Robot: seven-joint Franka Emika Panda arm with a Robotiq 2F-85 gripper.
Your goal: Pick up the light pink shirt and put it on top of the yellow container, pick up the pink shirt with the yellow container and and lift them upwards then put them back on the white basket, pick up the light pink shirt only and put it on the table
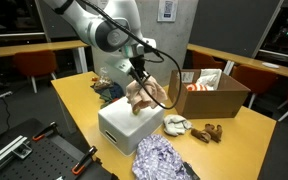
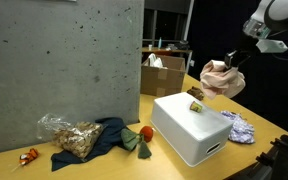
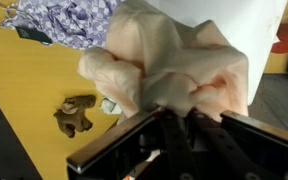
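Note:
I need to let go of the light pink shirt over the purple patterned cloth's edge [image 1: 172,146] [image 3: 89,50] that faces the white cloth.
My gripper [image 1: 139,78] is shut on the light pink shirt [image 1: 144,93], which hangs bunched in the air above the white basket [image 1: 129,125]. The shirt shows in an exterior view [image 2: 222,80] above the basket [image 2: 189,130], and fills the wrist view [image 3: 169,60] just ahead of my jaws [image 3: 179,110]. A small yellow container [image 2: 195,105] sits on top of the basket, below the shirt. The shirt does not touch the basket.
A cardboard box [image 1: 212,92] stands behind. A purple patterned cloth [image 1: 162,160] lies at the table's front, also seen in the wrist view [image 3: 64,20]. A brown toy [image 1: 209,131] and white cloth [image 1: 176,125] lie beside the basket. A grey panel [image 2: 64,60], chip bag [image 2: 69,135] and dark cloth lie nearby.

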